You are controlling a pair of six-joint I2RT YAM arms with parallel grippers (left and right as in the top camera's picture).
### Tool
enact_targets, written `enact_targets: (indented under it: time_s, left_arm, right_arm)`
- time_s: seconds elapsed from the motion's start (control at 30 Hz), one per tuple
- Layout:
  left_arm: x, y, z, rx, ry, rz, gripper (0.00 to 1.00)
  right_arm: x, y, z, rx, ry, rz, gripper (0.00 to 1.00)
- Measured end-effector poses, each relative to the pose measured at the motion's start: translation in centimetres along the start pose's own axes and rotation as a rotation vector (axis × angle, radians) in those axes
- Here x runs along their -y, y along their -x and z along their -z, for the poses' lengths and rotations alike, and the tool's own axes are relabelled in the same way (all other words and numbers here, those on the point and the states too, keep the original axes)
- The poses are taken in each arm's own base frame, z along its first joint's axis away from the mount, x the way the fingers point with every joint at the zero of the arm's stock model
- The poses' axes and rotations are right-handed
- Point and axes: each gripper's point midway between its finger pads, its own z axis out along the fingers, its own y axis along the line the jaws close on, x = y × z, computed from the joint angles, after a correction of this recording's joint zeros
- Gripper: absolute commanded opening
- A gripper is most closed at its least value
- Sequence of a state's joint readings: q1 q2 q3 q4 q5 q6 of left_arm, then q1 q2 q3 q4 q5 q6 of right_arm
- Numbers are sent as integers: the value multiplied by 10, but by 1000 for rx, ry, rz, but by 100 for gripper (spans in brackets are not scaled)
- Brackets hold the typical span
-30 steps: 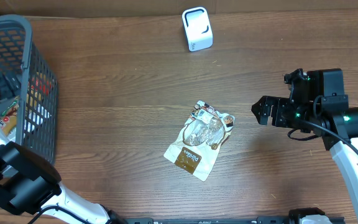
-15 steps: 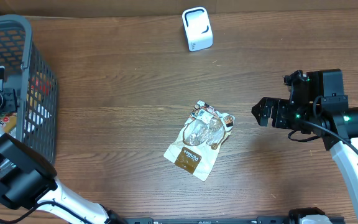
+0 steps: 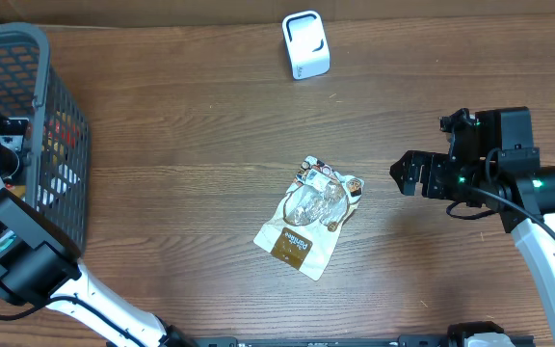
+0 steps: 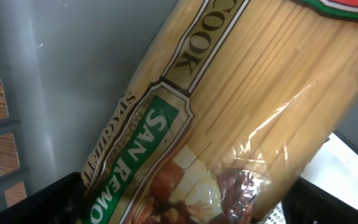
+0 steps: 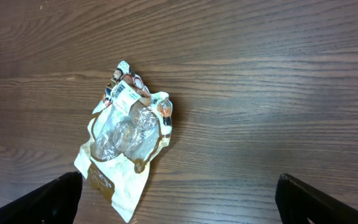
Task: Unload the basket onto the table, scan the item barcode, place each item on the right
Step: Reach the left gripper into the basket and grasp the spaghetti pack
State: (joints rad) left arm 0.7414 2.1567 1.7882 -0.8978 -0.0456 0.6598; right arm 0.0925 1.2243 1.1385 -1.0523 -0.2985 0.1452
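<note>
The spaghetti pack slants across the left gripper's fingers at the San Remo label, so the robot should open that gripper, turn it along the pack and grip nearer its red end [image 4: 263, 78].
A clear pack of San Remo spaghetti [image 4: 229, 106] with a green label lies slanted inside the basket and fills the left wrist view. My left gripper [image 4: 188, 205] is down over it, open wide, with a dark finger [image 4: 58, 199] at each edge of the pack; I cannot tell whether they press on it. From overhead the left gripper [image 3: 13, 130] is inside the basket. A crumpled clear and cream snack bag [image 3: 311, 217] lies mid-table, its white label [image 5: 125, 93] facing up. My right gripper [image 3: 403, 173] hovers open to its right, holding nothing.
The dark mesh basket [image 3: 27, 34] stands at the table's left edge with several packets in it. A small white scanner [image 3: 305, 44] stands at the back centre. Bare wood lies between the bag [image 5: 126, 137] and the right gripper [image 5: 179, 199].
My left arm has swung deeper into the basket, toward its inner side. The right arm and the snack bag have not moved.
</note>
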Motion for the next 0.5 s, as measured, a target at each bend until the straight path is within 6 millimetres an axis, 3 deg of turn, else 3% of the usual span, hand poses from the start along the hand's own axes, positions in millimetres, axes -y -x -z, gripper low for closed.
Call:
enact_targets:
  time_s: [0.1, 0.27, 0.37, 0.4, 0.5]
  left_arm:
    - [1, -1, -3, -5, -6, -3, 71]
    - [5, 1, -6, 0, -25, -5, 23]
    - [8, 1, -8, -1, -30, -16, 13]
    - [7, 2, -8, -1, -27, -18, 6]
    - [6, 3, -8, 3, -20, -4, 4]
  right_arm:
    - [0, 1, 0, 3, 1, 2, 100]
    - [0, 1, 0, 4, 1, 2, 100]
    - [0, 1, 0, 5, 1, 2, 100]
    - [0, 1, 0, 4, 1, 1, 100]
    - [0, 1, 0, 5, 1, 1, 100]
